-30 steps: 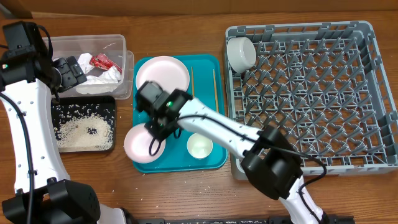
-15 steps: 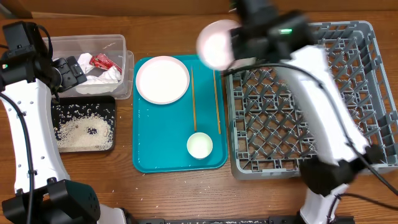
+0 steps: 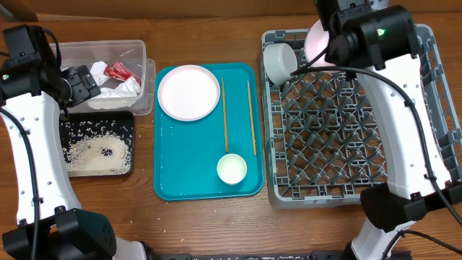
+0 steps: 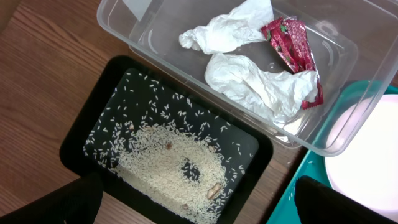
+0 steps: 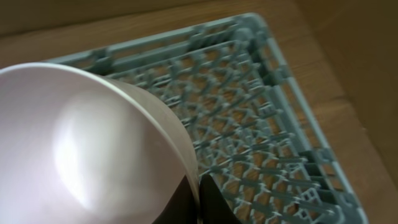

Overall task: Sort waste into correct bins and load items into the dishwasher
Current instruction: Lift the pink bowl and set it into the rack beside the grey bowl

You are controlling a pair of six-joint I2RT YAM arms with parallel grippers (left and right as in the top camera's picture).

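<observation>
I need to let go of the pale-pink bowl with my right gripper in the grey rack (image 3: 286,115), just in front of the greyish-white bowl.
My right gripper (image 3: 333,37) is shut on the rim of a pale-pink bowl (image 3: 316,42) and holds it tilted above the back left of the grey dish rack (image 3: 404,191). In the right wrist view the bowl (image 5: 87,143) fills the left, pinched between my fingers (image 5: 198,193). A greyish-white bowl (image 3: 279,61) sits in the rack's back left corner. A white plate (image 3: 188,92), two chopsticks (image 3: 224,115) and a small white cup (image 3: 232,169) lie on the teal tray (image 3: 180,180). My left gripper (image 3: 85,81) is open above the clear tub (image 4: 336,68) holding napkin (image 4: 255,84) and red wrapper (image 4: 292,50). Rice (image 4: 168,162) lies in the black tray (image 4: 81,134).
The clear tub (image 3: 141,54) and black tray (image 3: 130,144) sit at the left of the wooden table, the teal tray in the middle, the rack at the right. Nothing lies on the table in front of the teal tray.
My right arm lifted the pale-pink bowl off the teal tray's front left and carried it right and back over the rack. The left arm has not moved.
</observation>
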